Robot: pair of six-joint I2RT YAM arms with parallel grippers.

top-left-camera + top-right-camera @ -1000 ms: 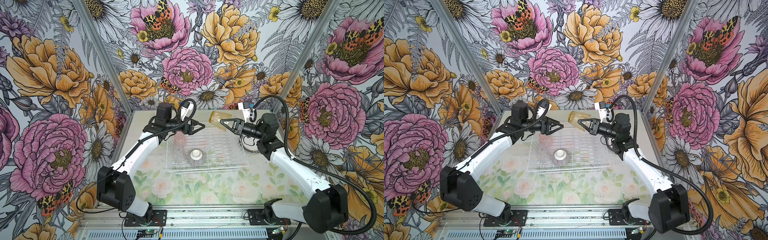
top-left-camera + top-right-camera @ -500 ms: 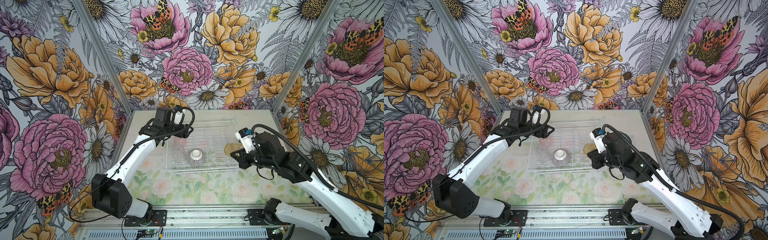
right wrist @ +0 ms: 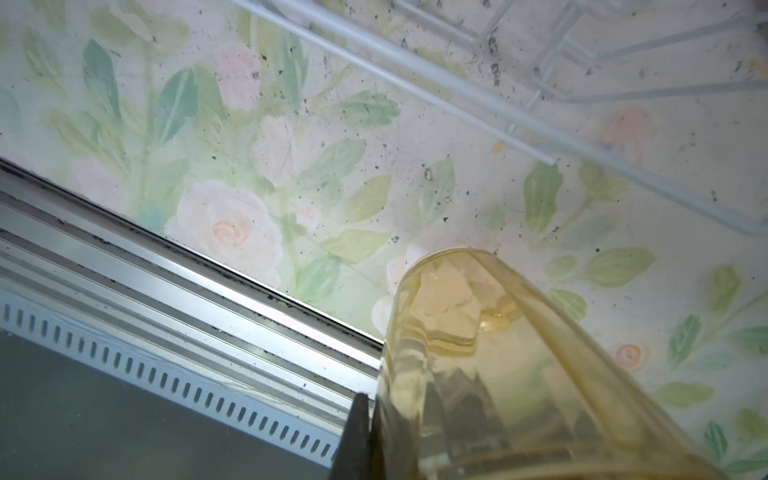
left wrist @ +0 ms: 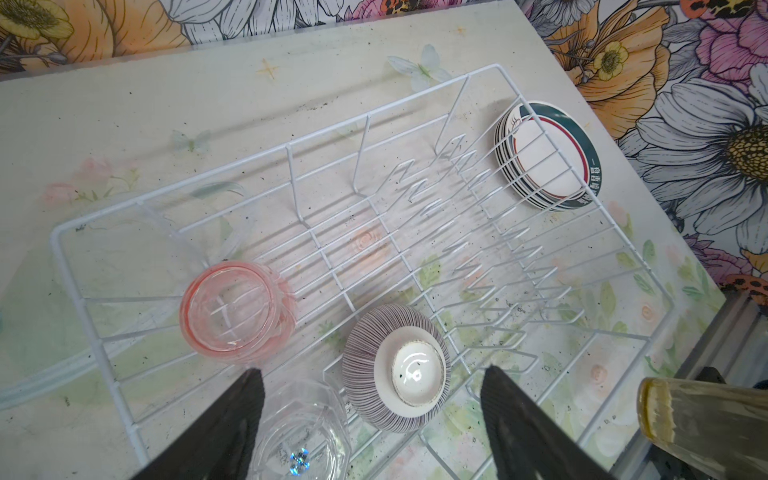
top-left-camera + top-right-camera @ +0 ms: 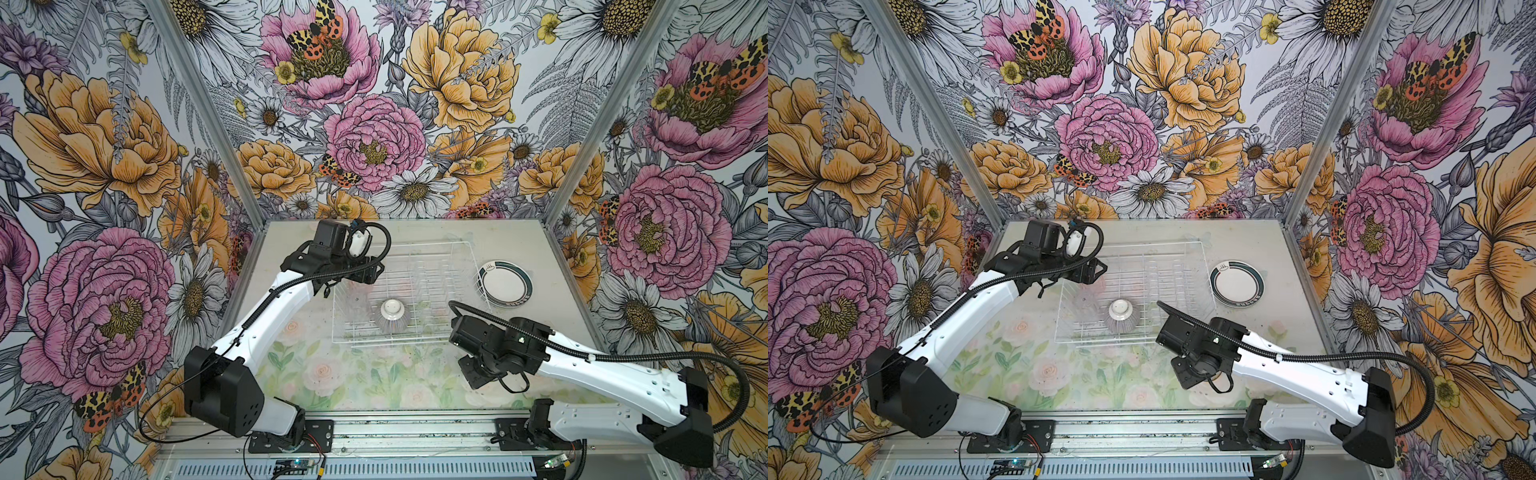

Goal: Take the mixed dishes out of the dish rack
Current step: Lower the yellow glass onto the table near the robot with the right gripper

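Note:
Next, my right gripper sets the amber tumbler down on the floral table (image 5: 466,364) (image 3: 420,238) just in front of the dish rack.
The white wire dish rack (image 5: 334,316) (image 5: 1059,316) (image 4: 58,257) stands mid-table. An upside-down ribbed grey-purple bowl (image 5: 392,316) (image 5: 1123,316) (image 4: 395,374), a pink tumbler (image 4: 237,311) and a clear tumbler (image 4: 303,432) sit in it. My left gripper (image 4: 372,372) (image 5: 370,272) hangs open over the rack's far left part, holding nothing. Stacked teal-and-red-rimmed plates (image 5: 505,284) (image 5: 1237,284) (image 4: 548,158) lie on the table right of the rack. My right gripper (image 3: 386,428) is shut on the wall of an amber tumbler (image 3: 498,365) (image 4: 702,419), low over the table's front right.
The floral table (image 5: 374,374) ends at a metal front rail (image 3: 208,270) (image 5: 395,428) close to the amber tumbler. Flowered walls close in the back and both sides. The right arm's wrist (image 5: 494,345) hides its gripper in both top views.
The right arm swung from behind the rack to the table's front right and came down with the amber tumbler. The left gripper drew back toward the rack's far left and now slants down.

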